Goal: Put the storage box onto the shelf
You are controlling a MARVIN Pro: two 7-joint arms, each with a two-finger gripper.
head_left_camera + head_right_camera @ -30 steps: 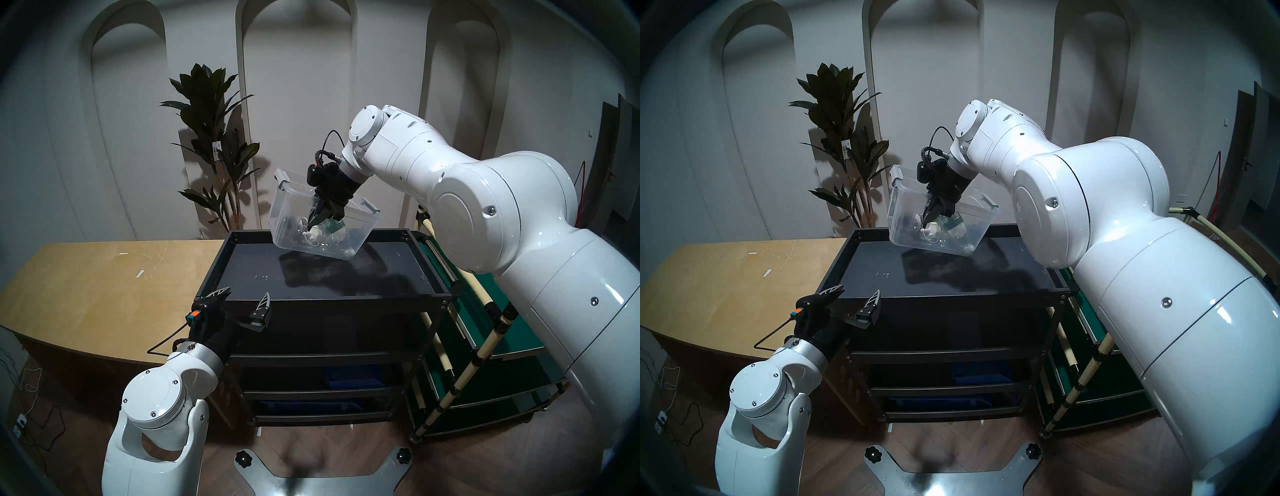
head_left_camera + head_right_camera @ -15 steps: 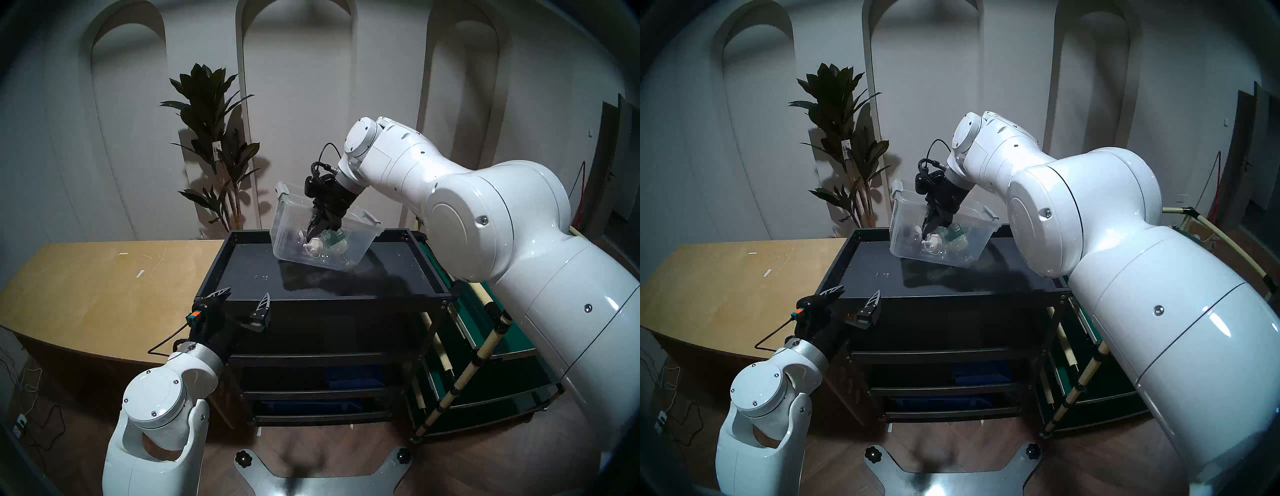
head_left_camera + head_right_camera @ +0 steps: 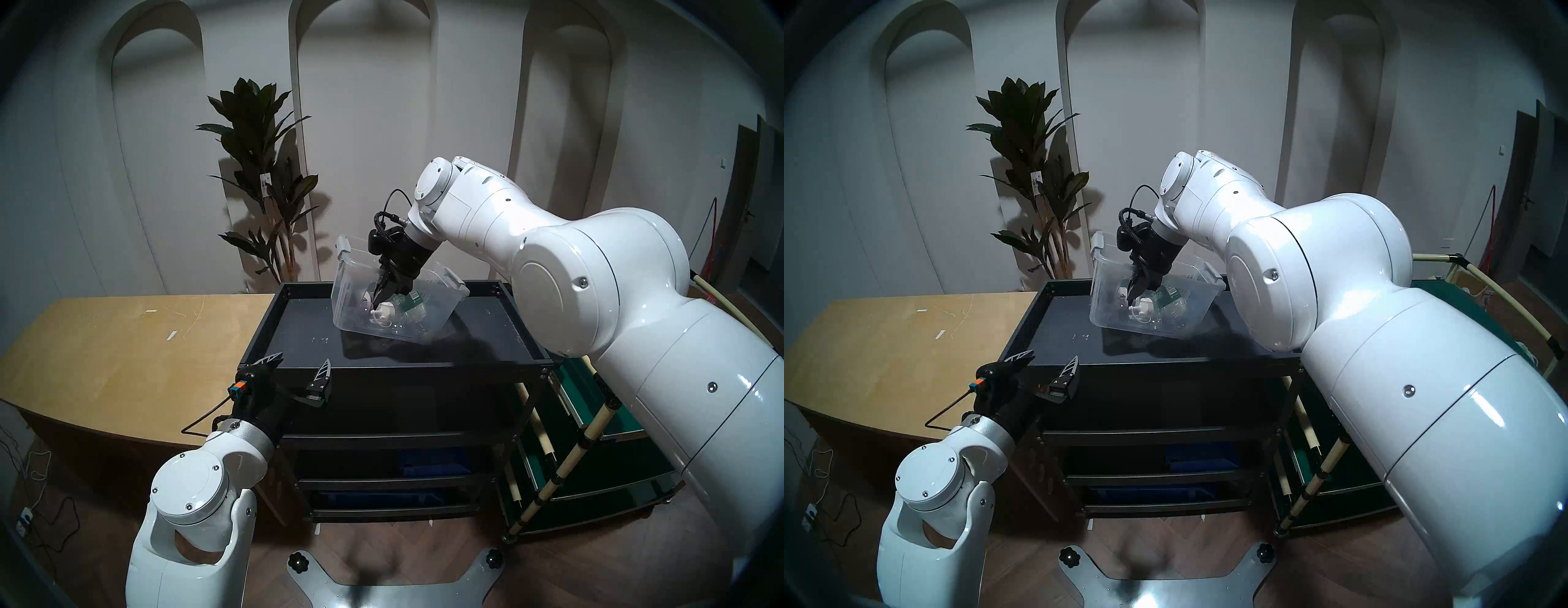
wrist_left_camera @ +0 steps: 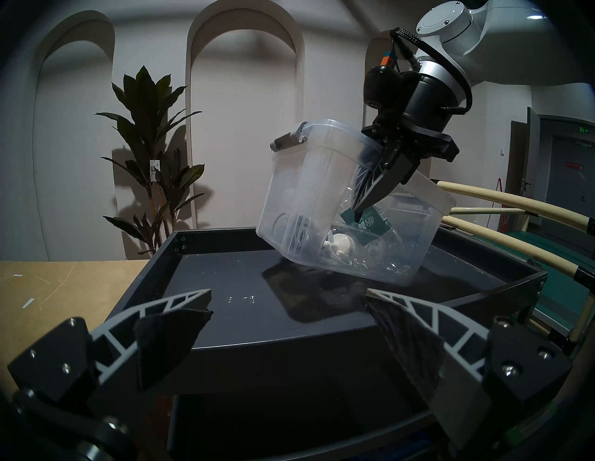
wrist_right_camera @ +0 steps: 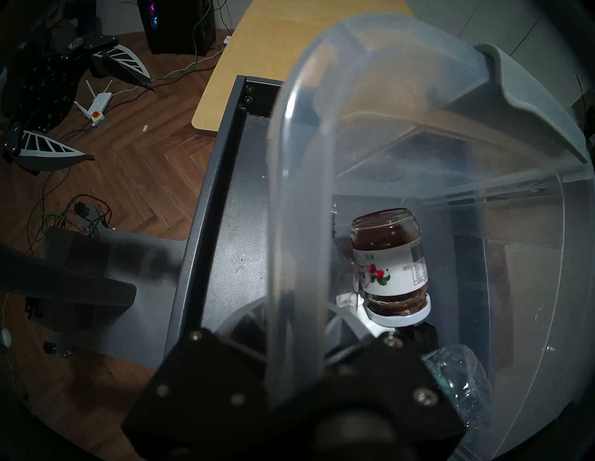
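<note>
The robot's right gripper needs to set the storage box, now tilted over the tray's back, down on the dark top tray (image 3: 368, 332) near the tray's front edge, toward the tan table.
The storage box (image 3: 428, 314) is clear plastic with grey clip handles. It hangs tilted over the back of the shelf's (image 3: 297, 339) dark top tray, left end high. Its low right corner is at or just above the tray. My right gripper (image 3: 377, 302) is shut on the box's near long wall, one finger inside. The left wrist view shows the box (image 4: 309, 193), the right gripper (image 4: 357, 214) and the tray (image 4: 225, 309). The box holds a jar (image 5: 389, 264) and a crumpled bottle. My left gripper (image 3: 302, 361) is open and empty at the shelf's front left corner.
A tan wooden table (image 3: 127, 348) adjoins the shelf on the left. A green-topped cart with cream pipes (image 3: 594, 382) stands close on the right. A tall plant (image 3: 263, 170) is behind. Blue bins (image 3: 432, 460) sit on lower tiers. Cables lie on the floor.
My right arm has lowered the tilted box toward the tray and brought it slightly nearer; its shadow has closed up beneath it. The left arm has not moved.
</note>
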